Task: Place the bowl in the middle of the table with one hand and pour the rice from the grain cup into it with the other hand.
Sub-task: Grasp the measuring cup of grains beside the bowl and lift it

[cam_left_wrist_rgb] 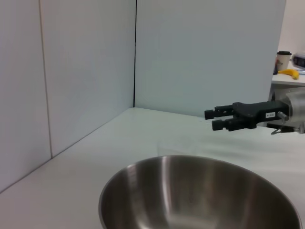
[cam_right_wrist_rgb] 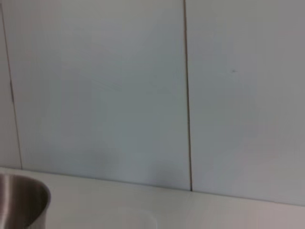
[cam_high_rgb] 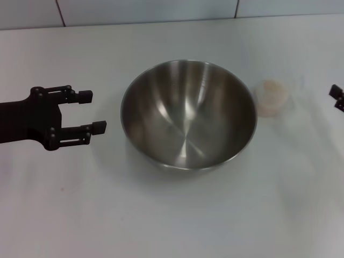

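Next, I move my right gripper to the grain cup's outer side (cam_high_rgb: 286, 97), the one facing away from the steel bowl, and close it there.
The steel bowl (cam_high_rgb: 188, 115) stands upright in the middle of the white table (cam_high_rgb: 172, 215); nothing lies in it. To its right, a short gap away, sits the small translucent grain cup (cam_high_rgb: 274, 97) with pale rice inside. My left gripper (cam_high_rgb: 92, 112) hovers open just left of the bowl, its fingers pointing at the rim without touching. At the right edge of the head view only the tips of my right gripper (cam_high_rgb: 337, 98) show, open, to the right of the cup. The left wrist view has the bowl (cam_left_wrist_rgb: 200, 195) up close and the right gripper (cam_left_wrist_rgb: 214, 119) beyond it.
A white panelled wall (cam_high_rgb: 161, 11) runs along the table's far edge. The bowl's rim (cam_right_wrist_rgb: 24, 200) shows low in the right wrist view. On a far counter behind the right arm lie a banana (cam_left_wrist_rgb: 289, 72) and a paper cup (cam_left_wrist_rgb: 283, 59).
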Robot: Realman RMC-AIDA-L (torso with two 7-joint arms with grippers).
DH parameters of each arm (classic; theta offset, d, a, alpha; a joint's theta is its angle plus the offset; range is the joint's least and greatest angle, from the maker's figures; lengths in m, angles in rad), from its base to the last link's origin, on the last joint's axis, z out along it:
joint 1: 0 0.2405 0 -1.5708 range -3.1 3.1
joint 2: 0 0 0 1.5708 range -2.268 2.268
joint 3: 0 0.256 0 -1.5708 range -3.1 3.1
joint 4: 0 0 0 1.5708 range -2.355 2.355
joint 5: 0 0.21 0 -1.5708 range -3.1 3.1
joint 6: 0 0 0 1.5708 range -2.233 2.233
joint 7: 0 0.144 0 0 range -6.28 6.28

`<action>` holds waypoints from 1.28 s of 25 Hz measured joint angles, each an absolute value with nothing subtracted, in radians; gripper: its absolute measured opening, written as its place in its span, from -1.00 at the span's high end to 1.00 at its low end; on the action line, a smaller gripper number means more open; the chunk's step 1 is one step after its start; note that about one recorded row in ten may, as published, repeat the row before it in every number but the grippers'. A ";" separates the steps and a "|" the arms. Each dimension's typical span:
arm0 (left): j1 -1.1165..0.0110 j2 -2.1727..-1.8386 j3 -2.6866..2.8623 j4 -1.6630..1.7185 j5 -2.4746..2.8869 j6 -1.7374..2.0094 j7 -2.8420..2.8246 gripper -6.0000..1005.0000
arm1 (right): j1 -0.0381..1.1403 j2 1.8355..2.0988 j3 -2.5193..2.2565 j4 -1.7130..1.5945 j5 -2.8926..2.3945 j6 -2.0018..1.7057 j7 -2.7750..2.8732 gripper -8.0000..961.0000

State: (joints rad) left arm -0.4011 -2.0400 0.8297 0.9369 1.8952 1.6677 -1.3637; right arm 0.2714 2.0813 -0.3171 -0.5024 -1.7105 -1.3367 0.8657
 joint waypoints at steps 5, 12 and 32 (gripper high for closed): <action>-0.404 -2.040 0.830 0.937 1.896 1.668 -1.364 -0.44 | 0.291 2.080 -0.344 -0.470 -1.710 -1.291 0.862 -0.56; -0.407 -2.041 0.833 0.937 1.896 1.665 -1.364 -0.44 | 0.315 2.080 -0.352 -0.442 -1.710 -1.246 0.855 -0.56; -0.409 -2.042 0.831 0.941 1.896 1.665 -1.364 -0.44 | 0.382 2.080 -0.416 -0.393 -1.709 -1.132 0.851 -0.55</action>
